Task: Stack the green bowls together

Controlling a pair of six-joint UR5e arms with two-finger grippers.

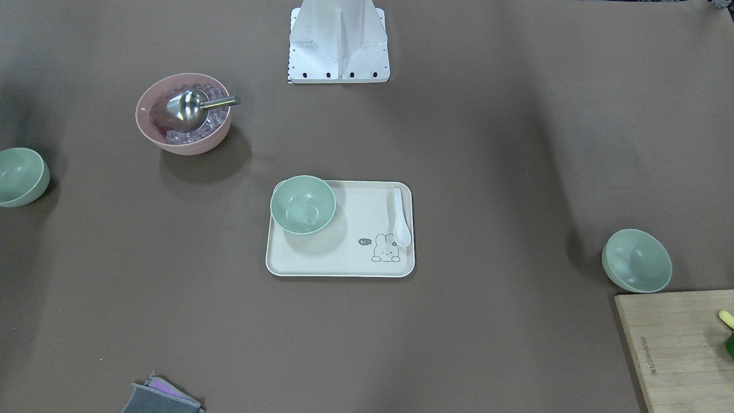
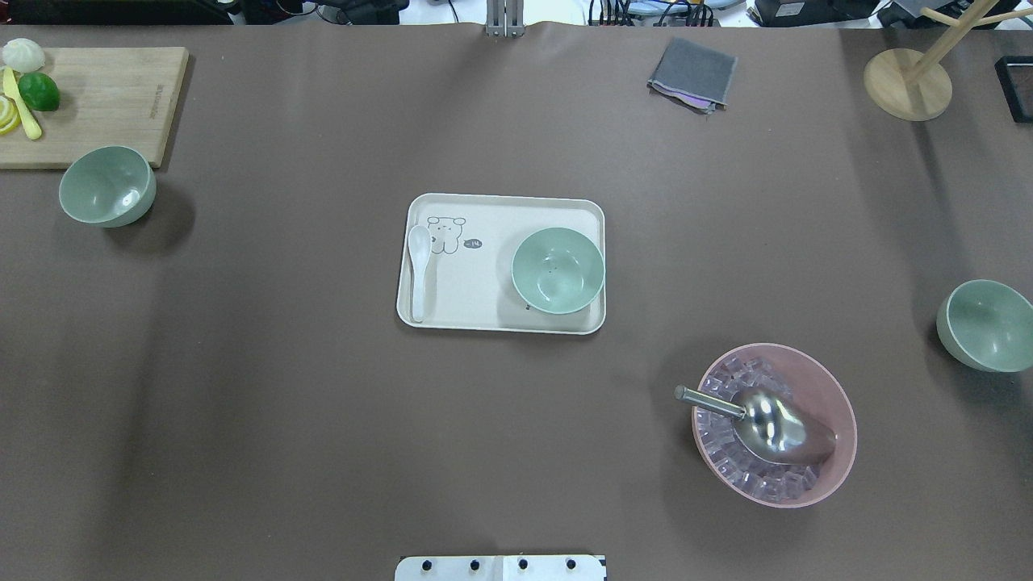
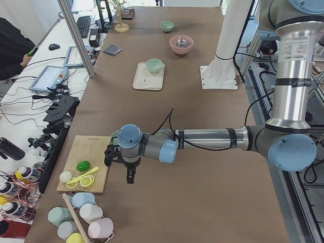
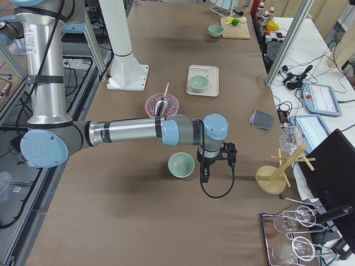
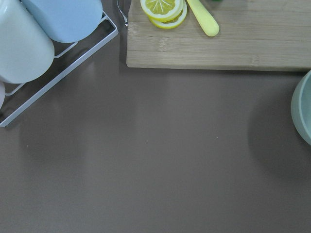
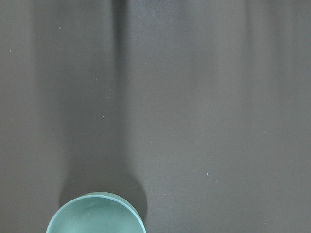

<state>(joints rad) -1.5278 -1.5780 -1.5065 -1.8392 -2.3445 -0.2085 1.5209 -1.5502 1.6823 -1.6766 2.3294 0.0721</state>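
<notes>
Next, my left gripper takes the green bowl beside the cutting board, closing on the bowl's rim [image 1: 668, 256] [image 5: 300, 111] on the side away from the tray.
Three pale green bowls stand apart. One bowl [image 2: 558, 269] sits on the right end of the cream tray [image 2: 484, 307]. One bowl [image 2: 107, 186] stands at the table's left by the cutting board, and one bowl [image 2: 986, 324] at the far right. My left gripper [image 3: 128, 176] hangs over the table beside the left bowl, whose rim shows in the left wrist view [image 5: 303, 109]. My right gripper [image 4: 204, 176] hangs just beside the right bowl [image 4: 181, 164]. The wrist views show no fingers, so I cannot tell whether either gripper is open or shut.
A pink bowl [image 2: 775, 424] with ice cubes and a metal scoop stands at the front right. A white spoon [image 2: 419, 266] lies on the tray. A cutting board [image 2: 105, 97] with lime and lemon, a grey cloth [image 2: 692, 73], a wooden stand [image 2: 908, 81] and a cup rack [image 5: 29, 39] line the edges.
</notes>
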